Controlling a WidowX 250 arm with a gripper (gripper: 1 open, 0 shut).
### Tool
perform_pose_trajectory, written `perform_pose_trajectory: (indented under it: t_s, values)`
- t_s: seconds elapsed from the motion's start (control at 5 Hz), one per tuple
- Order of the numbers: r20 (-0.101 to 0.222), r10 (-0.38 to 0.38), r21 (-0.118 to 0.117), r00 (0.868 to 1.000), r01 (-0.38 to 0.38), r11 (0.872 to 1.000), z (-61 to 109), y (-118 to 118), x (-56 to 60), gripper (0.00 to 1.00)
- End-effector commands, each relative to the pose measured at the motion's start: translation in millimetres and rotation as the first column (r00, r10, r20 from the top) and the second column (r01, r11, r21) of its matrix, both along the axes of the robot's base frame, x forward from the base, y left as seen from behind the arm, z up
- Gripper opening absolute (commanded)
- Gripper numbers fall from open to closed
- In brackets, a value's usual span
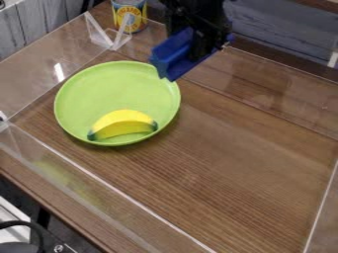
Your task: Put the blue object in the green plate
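Note:
Next, my gripper releases the blue object in the green plate (pixel 125 84), behind the yellow banana-shaped piece. The blue object now hangs tilted above the plate's rim.
The blue object (pixel 172 57), a dark blue block, hangs tilted in the air just above the far right rim of the green plate (pixel 95 94). My black gripper (pixel 197 44) comes down from the top of the view and is shut on the block's upper end. The block's lower end points toward the plate's rim and does not touch it. The round lime-green plate lies on the wooden table at the left.
A yellow banana-shaped piece (pixel 123 124) lies in the near part of the plate. A yellow can (pixel 128 15) stands at the back left. Clear plastic walls (pixel 79 183) surround the brown table (pixel 251 138).

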State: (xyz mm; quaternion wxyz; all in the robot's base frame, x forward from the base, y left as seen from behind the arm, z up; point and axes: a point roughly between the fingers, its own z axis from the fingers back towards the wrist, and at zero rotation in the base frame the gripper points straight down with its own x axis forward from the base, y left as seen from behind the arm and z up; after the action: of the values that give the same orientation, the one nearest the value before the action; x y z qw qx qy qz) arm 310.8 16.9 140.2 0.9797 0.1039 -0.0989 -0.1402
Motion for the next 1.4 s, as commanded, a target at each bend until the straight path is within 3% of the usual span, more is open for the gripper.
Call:
perform_pose_trajectory:
  t_s: [0.0, 0.2, 0.6, 0.8, 1.2]
  values:
    - [0.061, 0.040, 0.008, 0.997, -0.040, 0.999, 13.7, 22.1, 6.8, 0.00]
    - [0.055, 0.081, 0.012, 0.995, -0.082, 0.997, 7.5, 41.5, 7.3, 0.00]
    - [0.041, 0.136, 0.024, 0.990, -0.137, 0.990, -8.0, 72.8, -6.6, 0.00]
    - [0.038, 0.141, 0.032, 0.989, -0.143, 0.989, -16.4, 84.5, -7.4, 0.00]
    - [0.031, 0.147, 0.040, 0.989, -0.148, 0.988, -28.0, 90.2, -8.9, 0.00]
